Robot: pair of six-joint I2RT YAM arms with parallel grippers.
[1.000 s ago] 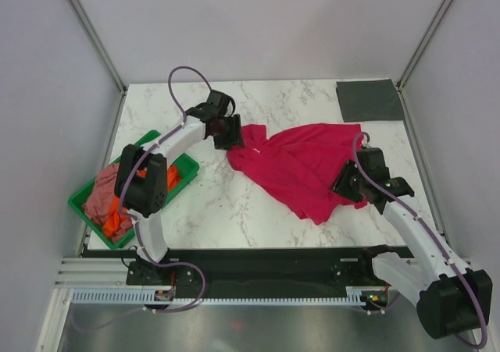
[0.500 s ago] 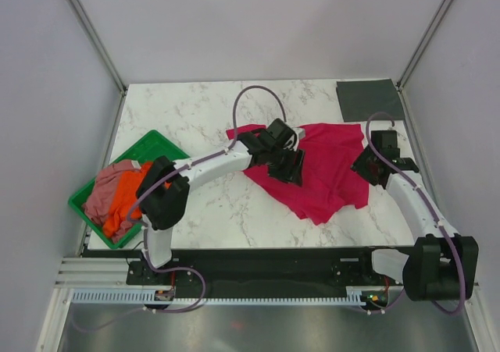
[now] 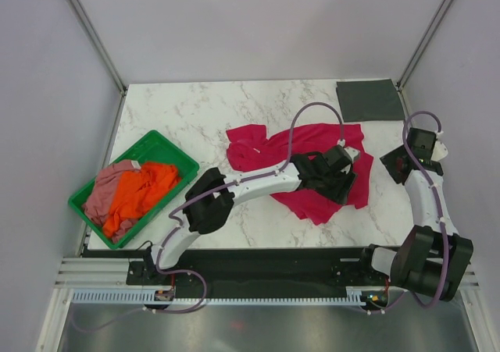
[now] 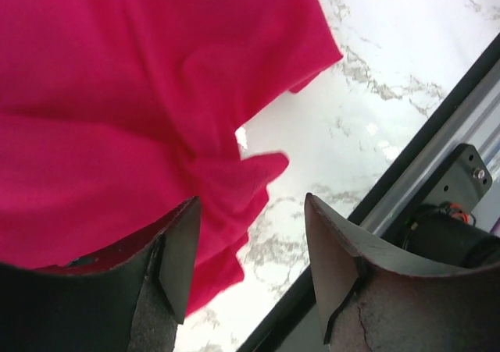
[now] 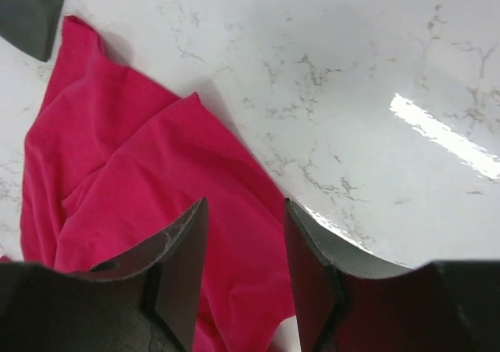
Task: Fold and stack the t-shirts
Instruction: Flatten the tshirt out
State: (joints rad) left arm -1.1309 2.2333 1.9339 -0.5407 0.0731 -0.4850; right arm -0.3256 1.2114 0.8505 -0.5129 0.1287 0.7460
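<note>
The crimson-red t-shirt's near corner point(image 3: 363, 205) point(image 5: 289, 314), on the side facing my right arm, is the next place for my right gripper to go and close.
The crimson-red t-shirt point(image 3: 269, 145) lies crumpled and unfolded on the marble table. My left arm reaches across it. My left gripper point(image 3: 341, 190) is open and empty, just above the shirt's lower right part; the left wrist view shows the red cloth point(image 4: 117, 94) beside its open jaws. My right gripper point(image 3: 391, 168) is open and empty at the shirt's right edge; red cloth point(image 5: 117, 180) lies under its jaws. The dark grey t-shirt point(image 3: 369, 100) lies folded flat at the back right corner. The dusty pink t-shirt point(image 3: 105, 192) and the orange t-shirt point(image 3: 144, 192) lie bunched in the tray.
The green plastic tray point(image 3: 160, 140) stands at the table's left front edge. White walls with metal posts close in the table. The black base rail point(image 4: 437, 172) runs along the near edge. Bare marble lies between the tray and the red shirt.
My left gripper has swept from the shirt's left end across to its lower right part. My right gripper has drawn back from the shirt's lower right edge to the far right.
</note>
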